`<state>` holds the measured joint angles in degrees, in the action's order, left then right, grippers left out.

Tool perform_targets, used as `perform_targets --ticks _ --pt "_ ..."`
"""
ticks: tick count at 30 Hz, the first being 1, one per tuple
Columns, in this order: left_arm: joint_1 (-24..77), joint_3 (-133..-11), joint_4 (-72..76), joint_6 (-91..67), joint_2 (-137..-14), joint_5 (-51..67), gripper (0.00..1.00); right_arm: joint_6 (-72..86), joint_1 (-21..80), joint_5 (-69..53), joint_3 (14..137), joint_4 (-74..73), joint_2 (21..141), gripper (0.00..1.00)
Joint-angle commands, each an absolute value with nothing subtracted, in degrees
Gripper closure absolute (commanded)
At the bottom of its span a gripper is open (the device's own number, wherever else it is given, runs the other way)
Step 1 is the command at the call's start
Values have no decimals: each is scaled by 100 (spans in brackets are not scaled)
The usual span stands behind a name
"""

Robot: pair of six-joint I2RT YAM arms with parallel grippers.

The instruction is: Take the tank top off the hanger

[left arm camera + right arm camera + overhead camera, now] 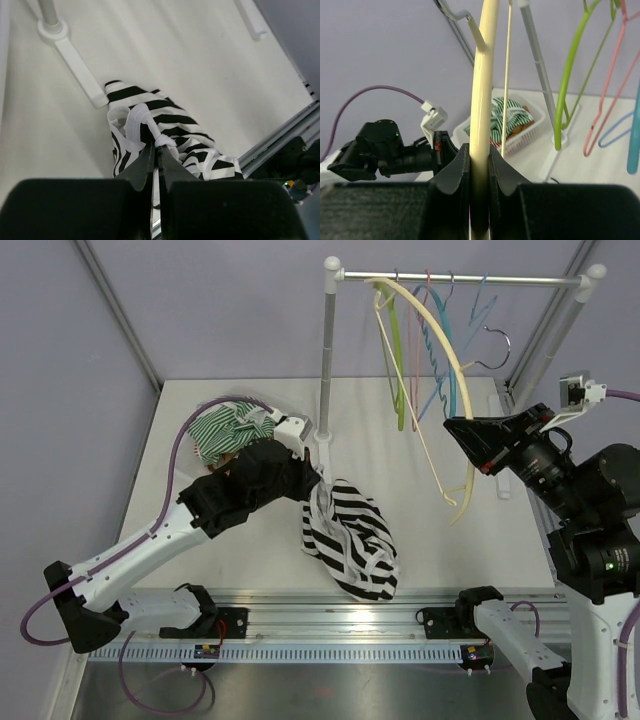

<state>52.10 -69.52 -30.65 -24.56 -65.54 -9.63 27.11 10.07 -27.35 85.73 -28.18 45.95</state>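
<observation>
The robot's right gripper needs to release the cream hanger, now bare and held off the rail, on the rail (373, 354) (548, 67) between the rack's post and the green hanger.
The black-and-white striped tank top (350, 535) lies crumpled on the table near the front rail, off the hanger; it also shows in the left wrist view (165, 125). My left gripper (318, 480) is shut on its white strap (160, 141). The cream hanger (440, 350) is bare and held off the rail at the rack. My right gripper (458, 430) is shut on the hanger's arm (481, 125), its jaws pressed on both sides.
A garment rack (330, 360) stands at the back with green (398, 360), pink (415, 360) and blue (440, 340) hangers. A white basket (235, 430) of striped clothes sits at the back left, also seen in the right wrist view (512, 125). The rack's foot (75, 70) lies near the top.
</observation>
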Motion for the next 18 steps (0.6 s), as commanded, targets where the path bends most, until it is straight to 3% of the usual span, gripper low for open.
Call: perform_targets --ticks 1,6,8,9,11,12,14,18 --pt "5194 -6952 -2979 -2602 -6407 -1529 98 2373 1002 -2224 8920 -3928 5061 100" --pt "5194 -7137 -3172 -2487 -6513 -1477 84 2119 1002 -1970 9702 -4429 5703 100" --pt "5194 -7181 -3190 -2478 -6530 -1398 73 2039 1002 -1899 10157 -4639 6168 100" --pt "5194 -7207 -3251 -2461 -6530 -1389 58 2013 1002 -1846 10299 -4658 6318 100" --pt "5194 -7320 -3374 -2452 -6548 -1406 41 2013 1019 -1741 10790 -4746 6792 100" --pt "5194 -7356 -3549 -2461 -6548 -1432 22 1995 1063 -1636 10967 -4790 6942 100" --pt "5203 -7461 -3743 -2426 -6530 -1503 1 1925 1290 -1434 11527 -4965 7443 100" --pt "5221 -7629 -4463 -2338 -6373 -1801 1 1767 1808 -688 12338 -5158 8190 100"
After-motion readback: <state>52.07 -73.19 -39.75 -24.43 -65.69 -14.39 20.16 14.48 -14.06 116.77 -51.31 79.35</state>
